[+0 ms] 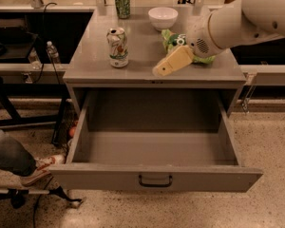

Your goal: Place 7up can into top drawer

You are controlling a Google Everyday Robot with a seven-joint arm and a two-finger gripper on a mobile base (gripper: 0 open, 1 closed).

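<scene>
The robot's gripper needs to next go to the middle of the 7up can (pixel 118 49), the whitish-silver one nearer the open drawer, and close there.
The 7up can (pixel 118 47), whitish-silver with green and red markings, stands upright on the left part of the grey cabinet top (pixel 147 70). The top drawer (pixel 154 177) is pulled fully out below, its inside bare, with a dark bar handle (pixel 155 180) on its front panel. My gripper (pixel 167 65), cream-coloured, hangs over the cabinet top to the right of the can, about a can's width away and not touching it. The white arm reaches in from the upper right.
A darker green can (pixel 122 3) stands at the back of the top. A white bowl (pixel 163 18) and a green snack bag (pixel 178 44) lie behind my gripper. A water bottle (pixel 52 53) and black frames stand left. A person's leg and shoe (pixel 35 167) are at lower left.
</scene>
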